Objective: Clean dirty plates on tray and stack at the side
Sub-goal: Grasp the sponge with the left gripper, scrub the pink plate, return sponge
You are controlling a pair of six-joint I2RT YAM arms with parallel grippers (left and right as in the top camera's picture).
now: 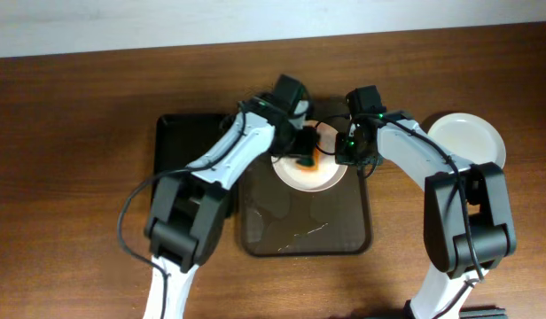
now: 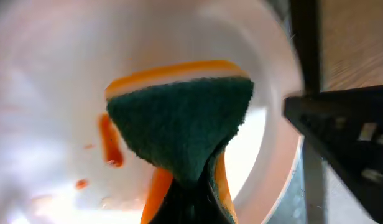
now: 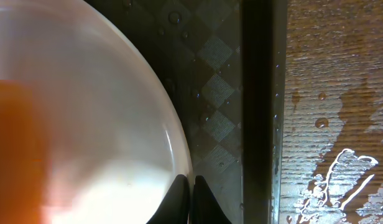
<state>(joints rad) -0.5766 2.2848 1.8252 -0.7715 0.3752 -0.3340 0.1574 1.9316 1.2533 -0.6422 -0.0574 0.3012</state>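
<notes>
My left gripper is to put the green and orange sponge down on the far half of the smaller black tray (image 1: 192, 153).
A white plate (image 1: 319, 179) lies at the far end of the dark brown tray (image 1: 304, 230). My left gripper (image 1: 301, 151) is shut on a green and orange sponge (image 2: 179, 121) and presses it onto the plate's centre (image 2: 48, 93), beside orange smears (image 2: 109, 146). My right gripper (image 1: 348, 152) is shut on the plate's right rim (image 3: 179, 149), with its fingertips (image 3: 190, 196) pinching the edge. A second white plate (image 1: 468, 137) sits on the table at the far right. No third plate shows.
A smaller black tray (image 1: 180, 142) lies left of the brown tray, under my left arm. Water droplets lie on the brown tray's floor (image 3: 216, 81). A puddle wets the wooden table (image 3: 341, 174) to its right.
</notes>
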